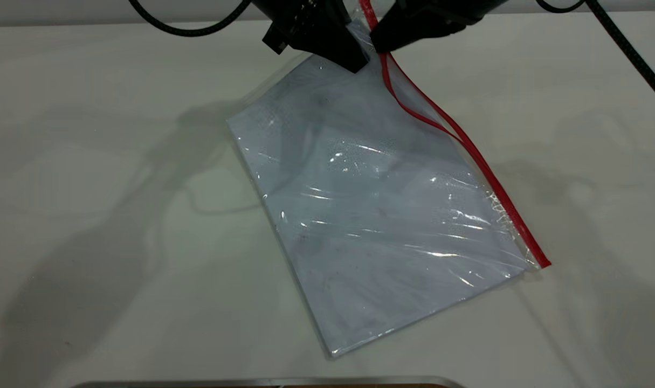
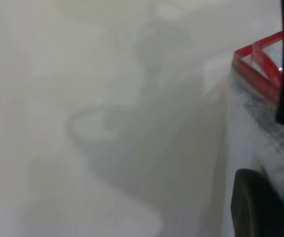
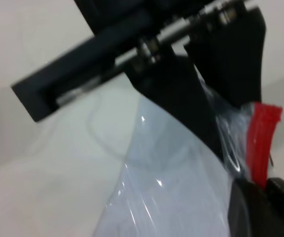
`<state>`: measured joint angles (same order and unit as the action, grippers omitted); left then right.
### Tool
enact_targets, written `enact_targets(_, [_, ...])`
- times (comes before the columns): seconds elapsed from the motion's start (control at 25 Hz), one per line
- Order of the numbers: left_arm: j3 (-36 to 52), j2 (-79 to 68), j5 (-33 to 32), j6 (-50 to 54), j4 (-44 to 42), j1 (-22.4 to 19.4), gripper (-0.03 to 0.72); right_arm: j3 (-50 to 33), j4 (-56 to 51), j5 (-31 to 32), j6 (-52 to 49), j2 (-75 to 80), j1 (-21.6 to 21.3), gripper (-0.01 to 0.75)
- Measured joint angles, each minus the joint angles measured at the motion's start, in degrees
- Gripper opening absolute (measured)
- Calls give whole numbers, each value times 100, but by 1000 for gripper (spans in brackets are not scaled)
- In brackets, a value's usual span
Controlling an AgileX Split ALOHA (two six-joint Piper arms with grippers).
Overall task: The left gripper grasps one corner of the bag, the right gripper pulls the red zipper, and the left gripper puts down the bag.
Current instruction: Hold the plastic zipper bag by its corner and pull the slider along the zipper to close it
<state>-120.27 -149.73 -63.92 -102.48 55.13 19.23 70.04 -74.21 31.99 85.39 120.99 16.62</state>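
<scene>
My right gripper needs to let go of the red zipper's pull just inside the lower part of the bag's red edge (image 1: 480,207).
The bag (image 1: 381,215), a clear pouch with white paper inside, lies slanted on the table with its far corner lifted. My left gripper (image 1: 356,60) is shut on that far corner. In the left wrist view its dark fingers (image 2: 260,207) clamp the bag (image 2: 250,128) beside the red strip (image 2: 258,64). The red zipper (image 1: 489,178) runs along the bag's right edge; its far part is split into two strands. My right gripper (image 1: 380,46) is shut on the red zipper near the lifted corner. In the right wrist view my right gripper (image 3: 266,190) pinches the red zipper (image 3: 262,143), with the left gripper (image 3: 181,94) close beyond.
The white table (image 1: 90,188) surrounds the bag on all sides. A metal edge (image 1: 262,382) lies along the near side. Black cables (image 1: 629,48) hang at the far right and far left (image 1: 187,27).
</scene>
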Motion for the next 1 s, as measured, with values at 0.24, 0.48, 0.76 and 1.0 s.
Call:
enact_targets(0.24, [0,-1,-25,262,36,-24,51,0,265,-95,-227,10,5,33])
enact_targets(0.48, [6,-6,-49,311,18,-62,51,1,362,-101,-332,139,5,33])
enact_targets(0.76, [6,-6,-174,467,44,-213,51,37,584,-173,-339,255,5,37])
enact_targets(1.0, [6,-6,-260,500,97,-386,51,37,824,-286,-339,380,5,37])
